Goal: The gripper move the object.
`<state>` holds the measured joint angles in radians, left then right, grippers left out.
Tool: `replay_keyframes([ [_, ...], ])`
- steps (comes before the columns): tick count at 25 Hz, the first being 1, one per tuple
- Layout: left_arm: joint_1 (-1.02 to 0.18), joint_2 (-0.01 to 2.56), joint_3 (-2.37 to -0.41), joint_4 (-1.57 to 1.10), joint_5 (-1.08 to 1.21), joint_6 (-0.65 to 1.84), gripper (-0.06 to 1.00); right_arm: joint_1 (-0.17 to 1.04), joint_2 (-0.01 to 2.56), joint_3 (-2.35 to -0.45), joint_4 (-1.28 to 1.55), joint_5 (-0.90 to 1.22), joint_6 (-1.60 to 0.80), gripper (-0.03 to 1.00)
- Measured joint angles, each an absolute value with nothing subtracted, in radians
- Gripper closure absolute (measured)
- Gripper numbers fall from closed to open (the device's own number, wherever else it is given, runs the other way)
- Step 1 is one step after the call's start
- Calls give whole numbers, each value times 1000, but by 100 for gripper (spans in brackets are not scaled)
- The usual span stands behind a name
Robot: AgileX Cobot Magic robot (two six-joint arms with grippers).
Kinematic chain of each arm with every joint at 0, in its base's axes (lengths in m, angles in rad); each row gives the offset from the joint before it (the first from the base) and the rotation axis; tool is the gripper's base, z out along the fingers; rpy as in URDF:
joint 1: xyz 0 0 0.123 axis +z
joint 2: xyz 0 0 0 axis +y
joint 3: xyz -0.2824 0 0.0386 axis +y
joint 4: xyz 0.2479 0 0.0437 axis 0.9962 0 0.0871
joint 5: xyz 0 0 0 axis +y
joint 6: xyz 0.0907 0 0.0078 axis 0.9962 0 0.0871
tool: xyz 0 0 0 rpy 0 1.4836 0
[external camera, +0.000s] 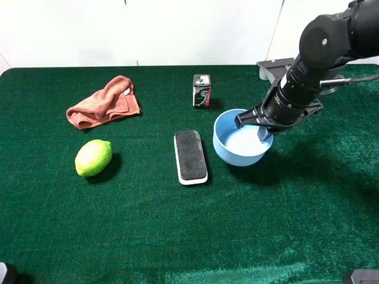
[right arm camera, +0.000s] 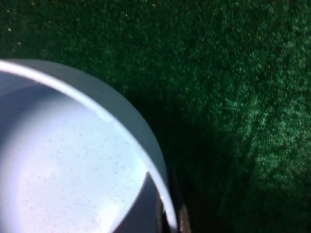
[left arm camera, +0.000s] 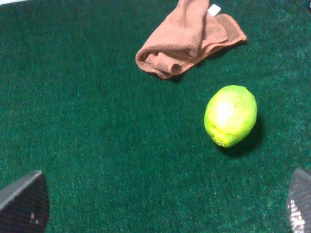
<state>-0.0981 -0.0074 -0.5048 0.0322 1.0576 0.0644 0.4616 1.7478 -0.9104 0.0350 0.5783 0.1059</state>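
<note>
The light blue bowl will go down from my right gripper on the green cloth [external camera: 243, 156] next to the eraser block.
The round light blue bowl [external camera: 238, 146] is held just above the green cloth right of centre. My right gripper [external camera: 265, 131] reaches down from the back right and straddles the bowl's right rim. In the right wrist view the bowl [right arm camera: 73, 165] fills the lower left of the frame, and the rim runs between the two fingers of the gripper [right arm camera: 169, 219], one inside the bowl and one outside, closed against the wall. My left gripper [left arm camera: 163, 201] is open and empty, its two fingertips far apart, over bare cloth short of the lime [left arm camera: 231, 115].
The yellow-green lime [external camera: 93, 157] lies at the left, with an orange rag [external camera: 103, 102] behind it. A black-and-white eraser block [external camera: 190, 157] lies just left of the bowl. A small dark box [external camera: 201, 90] stands behind it.
</note>
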Motion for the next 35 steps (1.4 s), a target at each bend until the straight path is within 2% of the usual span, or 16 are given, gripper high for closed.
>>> replay_keyframes([
  [19, -98, -7, -505, 32, 1058, 64, -5, 462, 1804, -883, -31, 517, 125, 98],
  [21, -98, -7, -505, 32, 1058, 64, -5, 462, 1804, -883, -31, 517, 128, 90],
  [23, -98, -7, -505, 32, 1058, 64, -5, 462, 1804, -883, -32, 518, 130, 78],
  [26, -98, -7, -505, 32, 1058, 64, -5, 462, 1804, -883, -32, 519, 134, 55],
  [29, -98, -7, -505, 32, 1058, 64, -5, 462, 1804, -883, -35, 519, 136, 37],
  [31, -98, -7, -505, 32, 1058, 64, -5, 462, 1804, -883, -35, 519, 136, 31],
  [35, -98, -7, -505, 32, 1058, 64, -5, 462, 1804, -883, -35, 522, 140, 28],
])
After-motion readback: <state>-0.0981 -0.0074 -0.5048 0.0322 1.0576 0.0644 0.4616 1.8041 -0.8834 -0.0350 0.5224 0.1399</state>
